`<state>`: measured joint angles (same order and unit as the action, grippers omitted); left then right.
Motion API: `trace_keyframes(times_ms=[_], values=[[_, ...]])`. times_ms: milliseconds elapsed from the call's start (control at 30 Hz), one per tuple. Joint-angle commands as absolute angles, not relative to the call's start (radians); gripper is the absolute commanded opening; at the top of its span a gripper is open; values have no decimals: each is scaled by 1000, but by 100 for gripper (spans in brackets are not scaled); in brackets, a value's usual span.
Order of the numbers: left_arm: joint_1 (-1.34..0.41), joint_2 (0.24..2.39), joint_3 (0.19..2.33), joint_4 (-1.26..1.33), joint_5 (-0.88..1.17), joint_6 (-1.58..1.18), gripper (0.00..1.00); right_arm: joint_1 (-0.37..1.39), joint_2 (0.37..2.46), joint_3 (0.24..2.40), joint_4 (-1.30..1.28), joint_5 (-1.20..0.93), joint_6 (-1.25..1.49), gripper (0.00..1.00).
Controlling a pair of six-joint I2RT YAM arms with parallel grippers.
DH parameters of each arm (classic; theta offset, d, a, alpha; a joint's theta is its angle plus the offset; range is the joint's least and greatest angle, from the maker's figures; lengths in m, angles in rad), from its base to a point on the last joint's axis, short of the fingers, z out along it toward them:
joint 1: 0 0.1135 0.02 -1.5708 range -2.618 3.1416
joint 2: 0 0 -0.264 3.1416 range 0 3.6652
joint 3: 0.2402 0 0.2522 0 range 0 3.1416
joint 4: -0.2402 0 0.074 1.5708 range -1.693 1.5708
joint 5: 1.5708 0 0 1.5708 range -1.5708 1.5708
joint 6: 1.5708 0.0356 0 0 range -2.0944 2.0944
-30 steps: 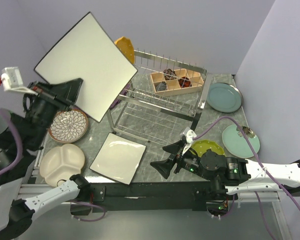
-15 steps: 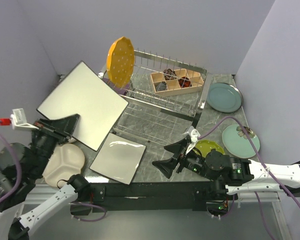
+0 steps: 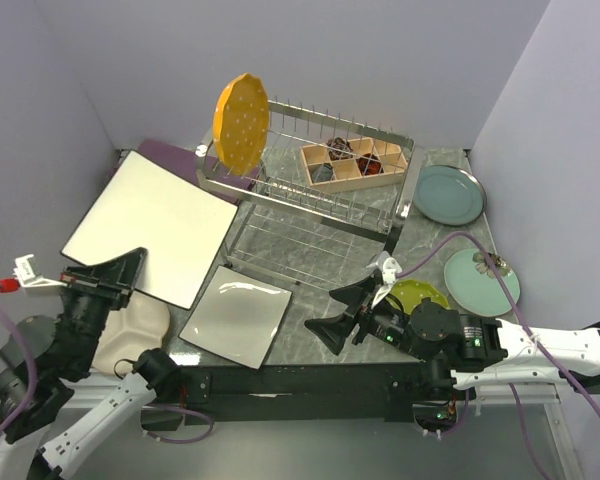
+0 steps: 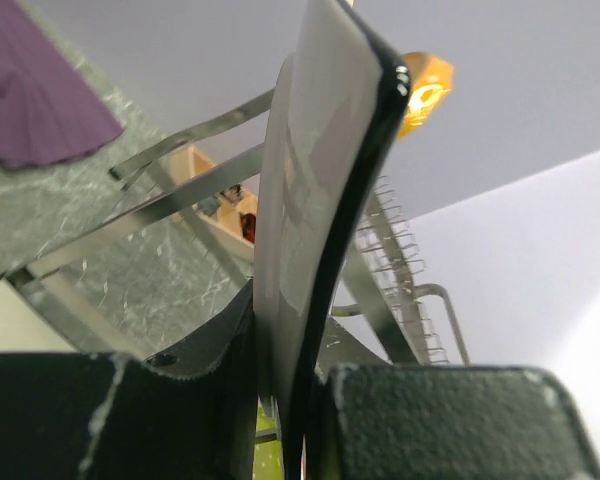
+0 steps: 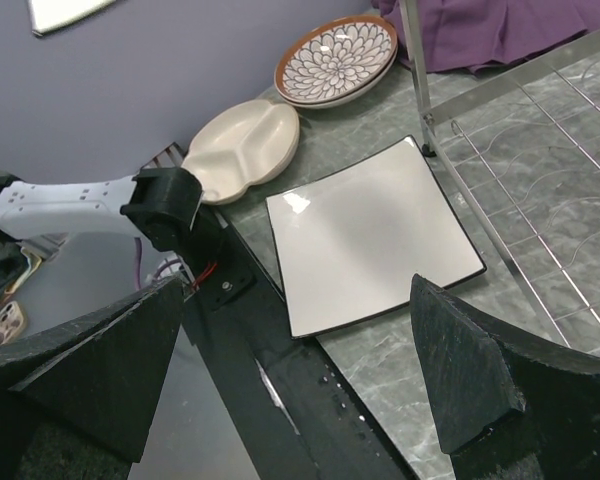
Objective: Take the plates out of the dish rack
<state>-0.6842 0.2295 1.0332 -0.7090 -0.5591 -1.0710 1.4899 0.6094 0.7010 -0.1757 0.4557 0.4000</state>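
Note:
My left gripper has the large cream square plate to place. It will release it on top of the other square one before the dish rack (image 3: pixel 242 320).
My left gripper (image 3: pixel 115 275) is shut on the near edge of a large cream square plate (image 3: pixel 150 225), which tilts high over the table's left side. In the left wrist view that plate (image 4: pixel 320 200) stands edge-on between the pads of the left gripper (image 4: pixel 290 400). The dish rack (image 3: pixel 320 205) stands at centre back with an orange round plate (image 3: pixel 240 120) upright at its left end. A cream square plate (image 3: pixel 237 315) of the same size lies flat in front of the rack. My right gripper (image 3: pixel 345 310) hangs open and empty over the table's near edge; the right gripper (image 5: pixel 295 330) points at that square plate (image 5: pixel 370 230).
A wooden compartment box (image 3: pixel 355 165) sits on the table behind the rack. A teal-grey plate (image 3: pixel 448 193), a mint plate (image 3: pixel 480 280) and a yellow-green plate (image 3: pixel 415 295) lie on the right. A cream divided dish (image 5: pixel 242 145) and a brown-rimmed patterned plate (image 5: pixel 335 60) lie on the left. A purple cloth (image 3: pixel 170 155) lies behind.
The left arm has brought the large square plate down and to the near left, from high beside the rack to less high, still well above the table. The orange plate now shows fully. The right arm has hardly moved.

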Motion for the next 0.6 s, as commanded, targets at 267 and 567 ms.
trace_keyframes(times_ms=[267,567], values=[[-686,126,778,-617,-548,-1425,1,1496,589,703,-146,485,402,100],[-678,44,667,-654,-497,-1512,1,1496,612,715,-146,491,400,100]])
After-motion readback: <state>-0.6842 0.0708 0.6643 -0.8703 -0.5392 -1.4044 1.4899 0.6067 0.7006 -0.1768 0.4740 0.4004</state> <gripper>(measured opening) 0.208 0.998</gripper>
